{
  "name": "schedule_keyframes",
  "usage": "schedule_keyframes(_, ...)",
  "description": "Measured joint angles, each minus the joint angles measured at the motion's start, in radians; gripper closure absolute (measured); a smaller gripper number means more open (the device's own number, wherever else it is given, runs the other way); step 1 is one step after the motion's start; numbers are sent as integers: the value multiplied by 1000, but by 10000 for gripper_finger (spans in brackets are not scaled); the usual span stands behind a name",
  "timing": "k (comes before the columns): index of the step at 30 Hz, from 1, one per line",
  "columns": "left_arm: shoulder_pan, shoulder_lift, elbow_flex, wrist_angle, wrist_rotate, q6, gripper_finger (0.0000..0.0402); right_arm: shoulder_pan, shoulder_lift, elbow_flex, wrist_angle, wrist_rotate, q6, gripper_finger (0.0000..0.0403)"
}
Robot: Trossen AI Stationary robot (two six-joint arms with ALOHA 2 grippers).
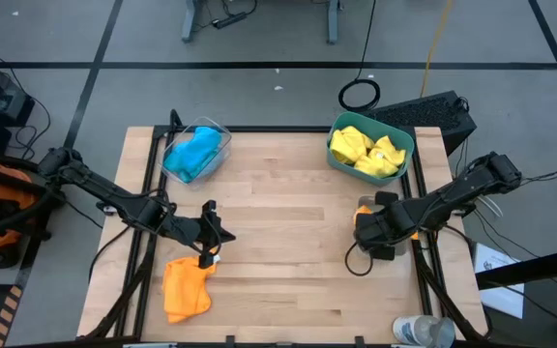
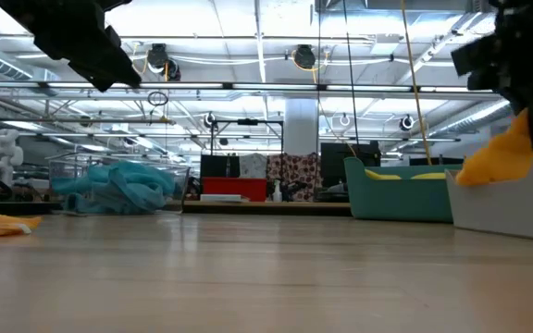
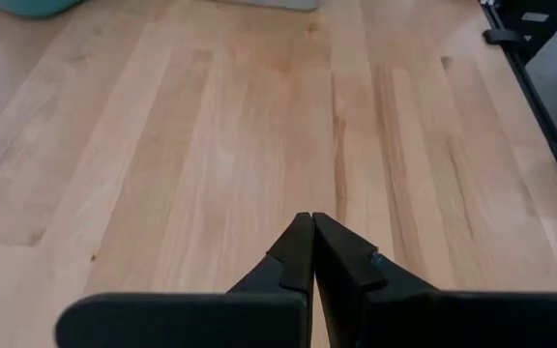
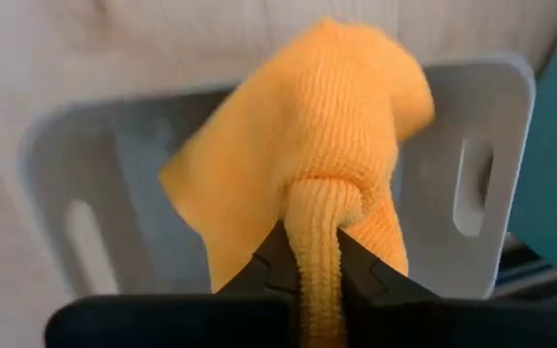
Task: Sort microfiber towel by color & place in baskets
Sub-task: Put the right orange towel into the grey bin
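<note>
My right gripper is holding the orange towel, whose loose part lies over the grey basket's rim, so it should open, pinch the towel again and pull it further into the basket (image 4: 427, 237).
My right gripper (image 4: 312, 242) is shut on an orange towel (image 4: 317, 145) above the small grey basket (image 4: 491, 106) near the table's right edge (image 1: 380, 232). My left gripper (image 3: 312, 220) is shut and empty, over bare wood just beyond the second orange towel (image 1: 186, 288), which lies crumpled flat on the table. One blue towel sits in the clear basket (image 1: 219, 133). Yellow towels (image 1: 366, 150) fill the teal basket (image 1: 404, 137). My right gripper pinches a bunched fold of the orange towel (image 4: 315, 208) between its two fingers, coming from above. The cloth is gathered thick at the fingers and spreads loose beyond them. It hangs slack over the grey basket's rim (image 2: 502, 153); whether its end rests inside is hidden.
The wooden table's middle (image 1: 288, 222) is bare. A black frame rail (image 1: 148, 174) runs along the table's left side and another along the right (image 1: 424, 261). A clear bottle (image 1: 424, 331) lies at the near right corner. Cables and a large black box (image 1: 433, 111) lie past the far edge.
</note>
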Motion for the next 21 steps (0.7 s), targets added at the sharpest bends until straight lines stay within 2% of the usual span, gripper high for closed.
schedule_keyframes(4, 0, 0, 0, -20, 1, -20, 388, -4, 41, -13, 1, 60, 28, 377)
schedule_keyframes(11, 0, 0, 0, -15, 0, -21, 388, -4, 116, -13, 95, 129, -50, 306)
schedule_keyframes(17, 0, 0, 0, -26, 3, -21, 388, -6, 159, -14, 107, 129, 12, 243)
schedule_keyframes(21, 0, 1, 0, -102, 23, -49, 388, 0, 144, 9, 98, 111, 75, 206)
